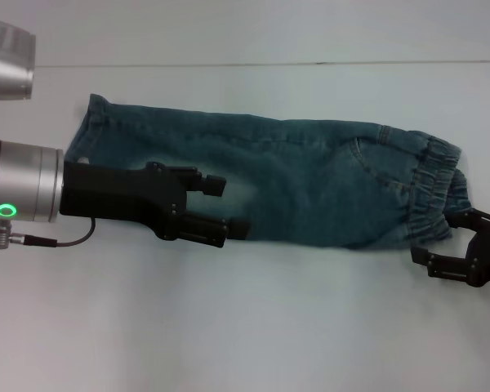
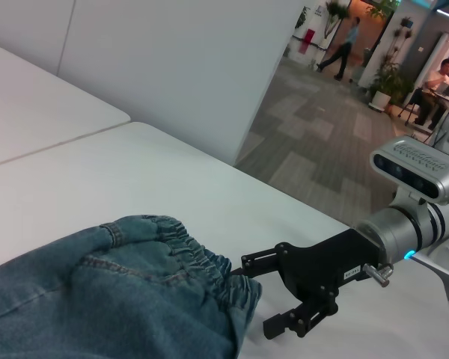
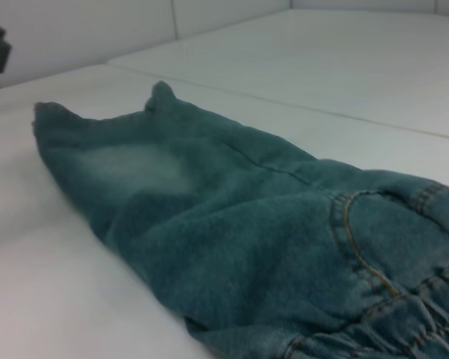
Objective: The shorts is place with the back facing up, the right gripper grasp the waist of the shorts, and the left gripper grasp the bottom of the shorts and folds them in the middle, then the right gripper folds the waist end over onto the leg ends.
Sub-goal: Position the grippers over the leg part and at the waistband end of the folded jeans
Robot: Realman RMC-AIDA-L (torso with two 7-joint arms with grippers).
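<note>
The robot's left gripper will next move down to the middle of the folded jeans (image 1: 273, 173), between the waist and the leg ends, and close there.
The blue jeans lie folded lengthwise into a long strip across the white table (image 1: 229, 327). The puckered waist (image 1: 437, 184) is at the right end and the leg ends (image 1: 94, 135) at the left. My left gripper (image 1: 227, 208) stands open above the near edge of the leg half, holding nothing. At the near corner of the waist, my right gripper (image 1: 445, 242) is open, with one finger at the elastic band. The left wrist view shows the right gripper (image 2: 258, 295) with its upper finger against the waist (image 2: 194, 250). The right wrist view shows the jeans (image 3: 232, 224).
A seam (image 1: 310, 63) runs across the table behind the jeans. In the left wrist view the table edge (image 2: 299, 202) drops to an office floor with people far off. Bare table lies in front of the jeans.
</note>
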